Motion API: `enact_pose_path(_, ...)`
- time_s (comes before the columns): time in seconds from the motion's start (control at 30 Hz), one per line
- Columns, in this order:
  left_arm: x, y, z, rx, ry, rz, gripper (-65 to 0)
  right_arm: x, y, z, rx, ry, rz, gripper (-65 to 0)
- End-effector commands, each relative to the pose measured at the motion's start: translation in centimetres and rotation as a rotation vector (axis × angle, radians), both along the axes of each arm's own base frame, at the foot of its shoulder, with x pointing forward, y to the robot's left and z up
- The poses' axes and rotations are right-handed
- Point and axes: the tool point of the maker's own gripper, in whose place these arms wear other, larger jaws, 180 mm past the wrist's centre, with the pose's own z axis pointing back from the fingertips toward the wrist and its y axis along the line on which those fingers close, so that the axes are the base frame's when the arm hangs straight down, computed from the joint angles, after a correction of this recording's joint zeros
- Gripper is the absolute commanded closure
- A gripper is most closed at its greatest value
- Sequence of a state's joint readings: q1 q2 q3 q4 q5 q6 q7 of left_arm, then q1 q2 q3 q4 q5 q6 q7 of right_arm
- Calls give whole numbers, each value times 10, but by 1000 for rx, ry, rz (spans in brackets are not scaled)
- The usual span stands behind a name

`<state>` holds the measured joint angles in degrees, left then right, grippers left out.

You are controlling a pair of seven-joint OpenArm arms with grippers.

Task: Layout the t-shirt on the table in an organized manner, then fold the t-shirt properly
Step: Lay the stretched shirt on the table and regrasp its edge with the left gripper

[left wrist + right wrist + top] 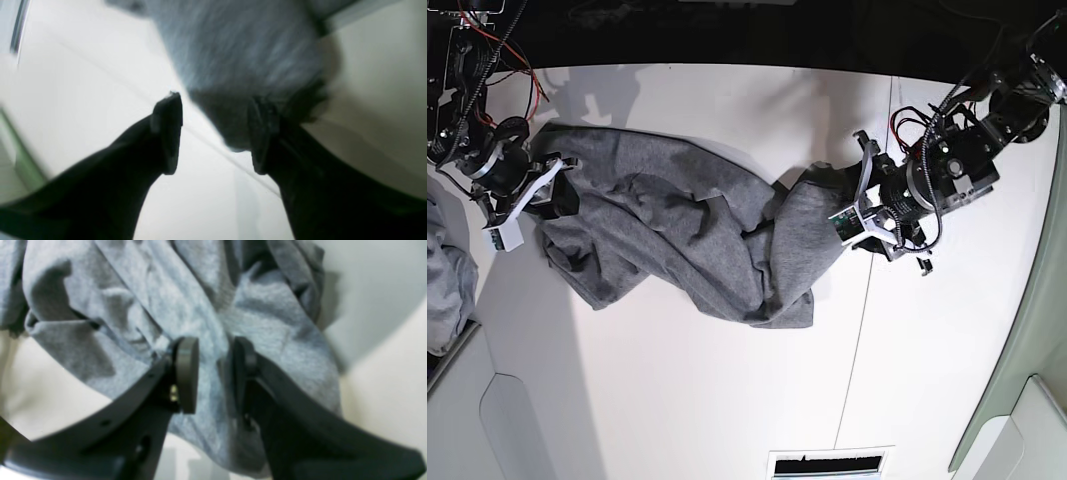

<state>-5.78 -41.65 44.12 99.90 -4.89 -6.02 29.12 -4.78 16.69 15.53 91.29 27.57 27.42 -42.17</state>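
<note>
My right gripper has a fold of the t-shirt between its open fingers, so it should next close on that fold right where it is, without backing off first.
The heather-grey t-shirt (687,230) lies crumpled in a long rumpled band across the white table (727,400). At the band's right end, my left gripper (834,195) stands open; in the left wrist view its fingers (166,133) are wide apart and the blurred cloth (240,60) hangs just beyond them, close to the right finger. My right gripper (560,185) is at the shirt's left end. In the right wrist view its jaws (215,373) stand apart, with a fold of the shirt (133,306) running through the gap.
A paler grey-blue cloth bundle (447,275) lies off the table's left edge. A thin dark seam (857,340) crosses the table on the right. A white panel (517,430) sits at the bottom left and a vent-like slot (827,465) at the bottom edge.
</note>
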Motion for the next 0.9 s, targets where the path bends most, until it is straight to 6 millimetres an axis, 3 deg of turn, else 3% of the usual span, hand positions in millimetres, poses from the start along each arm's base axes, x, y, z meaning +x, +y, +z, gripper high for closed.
enact_pose_path(0.0,21,7,22,7,-103,29,-336,11,-3,15,4,-54,-3,-183)
enact_pose_path(0.1,20,1,15,-2,-87,28,-336,10,-3,14,2,-47,-1,-183)
enact_pose_path(0.37,7,-16,-26,-54,60,16,-329,8,-3,12,-2,-32,2,-183)
enact_pose_path(0.43,5,-20,-30,-65,78,18,-269,8,-3,12,-2,-32,2,-183)
enact_pose_path(0.53,5,-21,-30,-67,76,17,-18,8,-2,12,0,-34,1,-182)
enact_pose_path(0.57,6,-20,-29,-61,71,15,0,9,-3,12,1,-37,1,-178)
enact_pose_path(0.63,11,-9,-27,-1,33,4,0,9,-4,12,-9,-41,0,-126)
enact_pose_path(0.7,17,6,-22,36,9,18,0,11,-8,12,-38,-50,-2,0)
enact_pose_path(0.87,41,66,7,108,-73,97,0,15,-23,14,-121,-79,-1,0)
